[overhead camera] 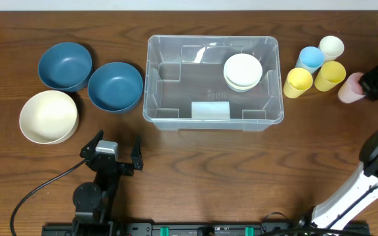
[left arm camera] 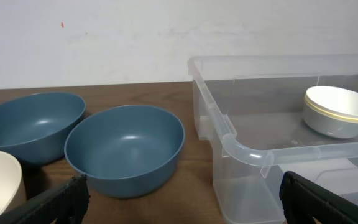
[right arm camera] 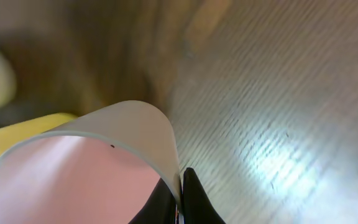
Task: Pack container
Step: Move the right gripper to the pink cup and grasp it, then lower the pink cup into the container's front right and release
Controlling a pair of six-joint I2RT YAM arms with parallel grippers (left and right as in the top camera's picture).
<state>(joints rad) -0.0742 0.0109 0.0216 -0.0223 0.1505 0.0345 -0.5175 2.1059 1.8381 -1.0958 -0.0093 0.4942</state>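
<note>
My right gripper needs to release the pink cup in the clear container's front corner (overhead camera: 253, 113) next to the whitish label.
The clear container (overhead camera: 163, 98) stands mid-table with a whitish label and a stack of cream bowls (overhead camera: 243, 71) inside at the right; it also shows in the left wrist view (left arm camera: 229, 134). My right gripper (overhead camera: 373, 84) is at the far right, shut on the rim of a pink cup (overhead camera: 351, 88); in the right wrist view the fingers (right arm camera: 180, 196) pinch the cup's wall (right arm camera: 79, 174). My left gripper (overhead camera: 114, 157) is open and empty near the front edge, below the bowls; its fingertips (left arm camera: 179, 199) frame a blue bowl (left arm camera: 124, 148).
Two blue bowls (overhead camera: 64, 65) (overhead camera: 115, 86) and a cream bowl (overhead camera: 48, 116) sit left of the container. Two yellow cups (overhead camera: 298, 82) (overhead camera: 330, 75), a light blue cup (overhead camera: 310, 59) and a cream cup (overhead camera: 331, 46) stand right of it, next to the pink cup.
</note>
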